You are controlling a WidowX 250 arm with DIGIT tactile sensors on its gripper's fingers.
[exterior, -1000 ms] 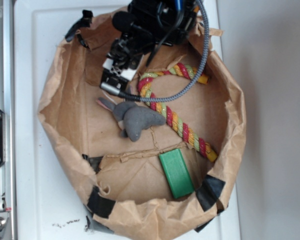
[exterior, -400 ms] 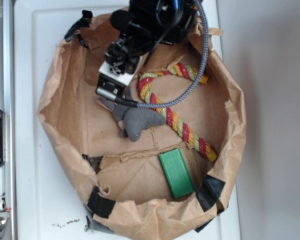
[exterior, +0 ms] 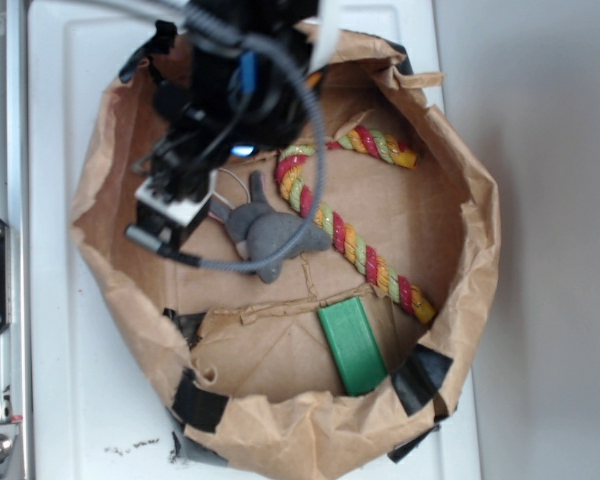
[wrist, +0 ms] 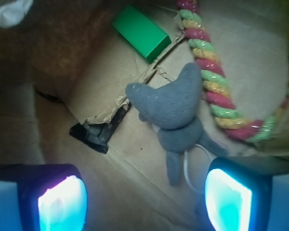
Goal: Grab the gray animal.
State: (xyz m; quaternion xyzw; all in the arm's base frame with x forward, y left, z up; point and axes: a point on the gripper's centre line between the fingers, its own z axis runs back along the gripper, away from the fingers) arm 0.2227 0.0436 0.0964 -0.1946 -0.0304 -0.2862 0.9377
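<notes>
The gripper I use should next move past the head of the gray animal to its wide body [exterior: 282,238] [wrist: 172,105], next to the striped rope cane, and close there.
The gray animal [exterior: 270,238], a small plush mouse with a thin white string loop, lies on the brown paper floor of the bag [exterior: 110,180]. In the wrist view the gray animal [wrist: 176,103] sits ahead and right of centre, one ear and the string reaching toward the right pad. My gripper [exterior: 168,222] hangs just left of the mouse's head, over the bag's left side. The gripper [wrist: 144,199] is open, its two glowing pads [wrist: 62,204] wide apart with part of the mouse and its string between them.
A striped rope cane [exterior: 355,245] curves right of the mouse. A green block [exterior: 352,347] lies near the bag's front wall. Black tape patches [exterior: 202,405] hold the crumpled paper rim. A gray cable [exterior: 310,150] loops from the arm over the mouse.
The arm has shifted a little left and toward the front, staying close to the mouse's head. The bag's rim shifted slightly. The mouse, rope and block lie as before.
</notes>
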